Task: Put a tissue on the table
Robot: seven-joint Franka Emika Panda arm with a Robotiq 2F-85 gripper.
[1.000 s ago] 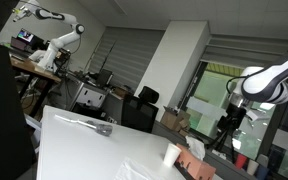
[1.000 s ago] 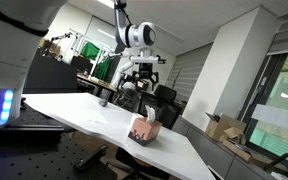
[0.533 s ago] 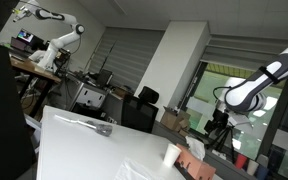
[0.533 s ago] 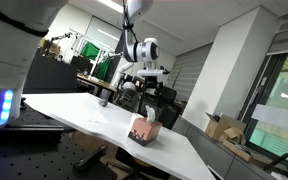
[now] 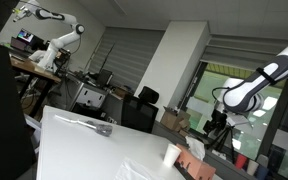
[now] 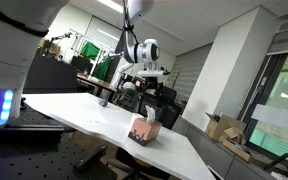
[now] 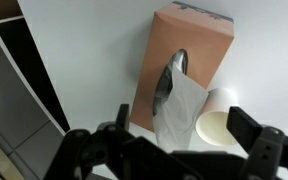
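I will close my gripper on the loose top end (image 5: 192, 141) (image 7: 174, 143) of the white tissue that sticks out of the salmon-coloured tissue box.
A salmon-coloured tissue box (image 7: 189, 55) lies on the white table (image 7: 94, 50), with a white tissue (image 7: 181, 112) sticking out of its slot. In the wrist view my gripper (image 7: 184, 125) is open above it, with the tissue between the dark fingers (image 7: 248, 126), which do not touch it. The box also shows in both exterior views (image 5: 192, 166) (image 6: 144, 129). There the gripper (image 5: 216, 122) (image 6: 140, 88) hangs well above the box.
A white paper cup (image 7: 215, 126) stands right beside the box, also seen in an exterior view (image 5: 172, 155). A small dark object (image 6: 102, 101) sits at the far end of the table. Office chairs, desks and another robot arm (image 5: 59, 40) stand behind.
Over the last second the arm swung and lowered towards the tissue box. In the last half second it has not visibly moved.
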